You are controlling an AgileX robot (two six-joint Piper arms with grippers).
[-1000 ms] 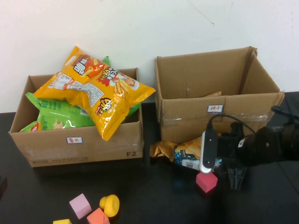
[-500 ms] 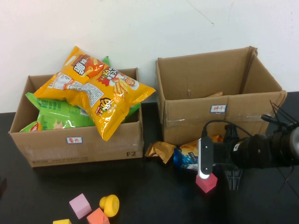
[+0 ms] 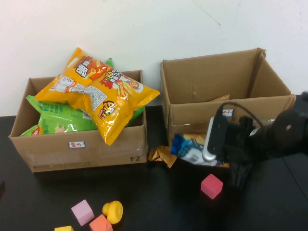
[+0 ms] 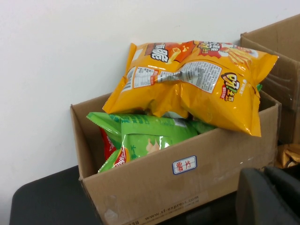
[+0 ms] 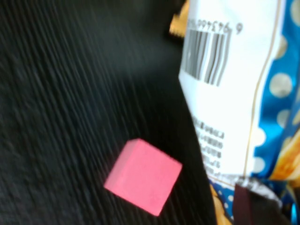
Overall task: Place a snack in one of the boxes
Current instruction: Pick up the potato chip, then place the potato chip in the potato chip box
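Observation:
My right gripper is holding the blue snack bag. It will let go of it on top of the orange snack bags (image 3: 78, 62) in the full box.
My right gripper (image 3: 217, 150) is shut on a blue, white and orange snack bag (image 3: 192, 148) and holds it lifted off the black table, in front of the right cardboard box (image 3: 192, 110). In the right wrist view the bag (image 5: 234, 89) hangs beside the dark fingers (image 5: 255, 206). The right box is open-topped and looks nearly empty. The left box (image 3: 82, 149) is full of orange and green snack bags (image 3: 103, 94). My left gripper (image 4: 269, 197) shows only as a dark shape near the left box (image 4: 187, 183), with nothing seen in it.
A pink cube (image 3: 212, 186) lies on the table just below the lifted bag; it also shows in the right wrist view (image 5: 143, 176). A pink cube, an orange block and a yellow piece (image 3: 112, 210) lie at the front left. A white wall stands behind the boxes.
My right gripper has lifted the blue and orange bag off the table and raised it toward the right box's front wall. The pink cube stayed in place.

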